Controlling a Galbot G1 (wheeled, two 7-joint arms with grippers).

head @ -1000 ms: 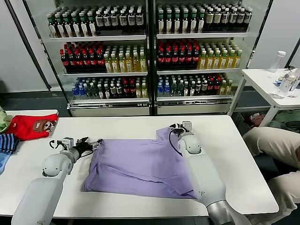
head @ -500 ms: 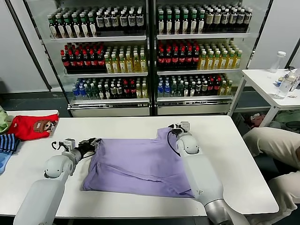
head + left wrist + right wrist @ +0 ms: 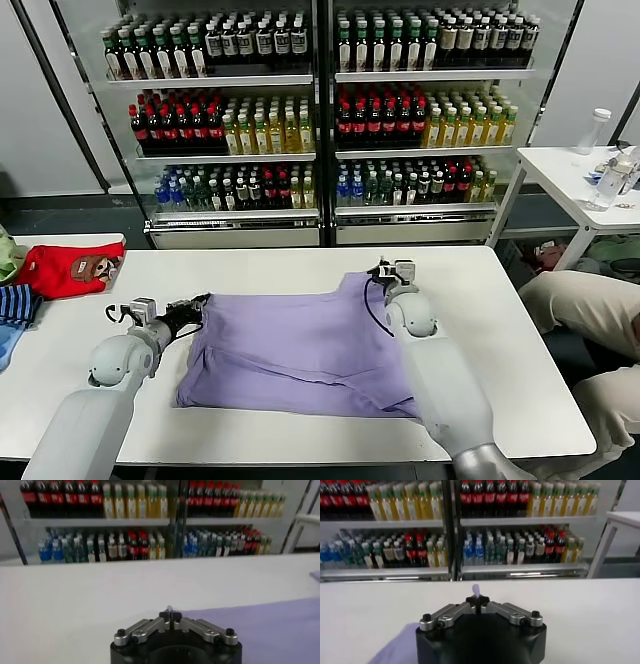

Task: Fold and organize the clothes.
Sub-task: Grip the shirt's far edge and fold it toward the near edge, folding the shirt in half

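My right gripper needs to release the lavender T-shirt's far corner on the shirt's side edge [image 3: 422, 358], under that gripper's arm.
The lavender T-shirt [image 3: 300, 350] lies spread plain side up on the white table [image 3: 520, 340]. My left gripper [image 3: 196, 306] is at the shirt's left far corner, shut on the edge of the cloth. In the left wrist view the jaws [image 3: 170, 614] are closed with a sliver of lavender cloth between the tips, and the shirt [image 3: 280, 627] stretches away beside them. My right gripper [image 3: 380, 270] is at the shirt's right far corner, shut on it. In the right wrist view [image 3: 477, 599] a lavender tip sticks out of the closed jaws.
A red garment with a cartoon print [image 3: 65, 268] and a blue striped garment [image 3: 14, 305] lie at the table's left end. Drink coolers [image 3: 320, 120] stand behind the table. A side table [image 3: 580, 170] and a seated person's legs [image 3: 585, 320] are at the right.
The right arm has shifted slightly to the right and the left gripper a little towards the near side, and both have closed on the shirt. The cloth has moved only slightly.
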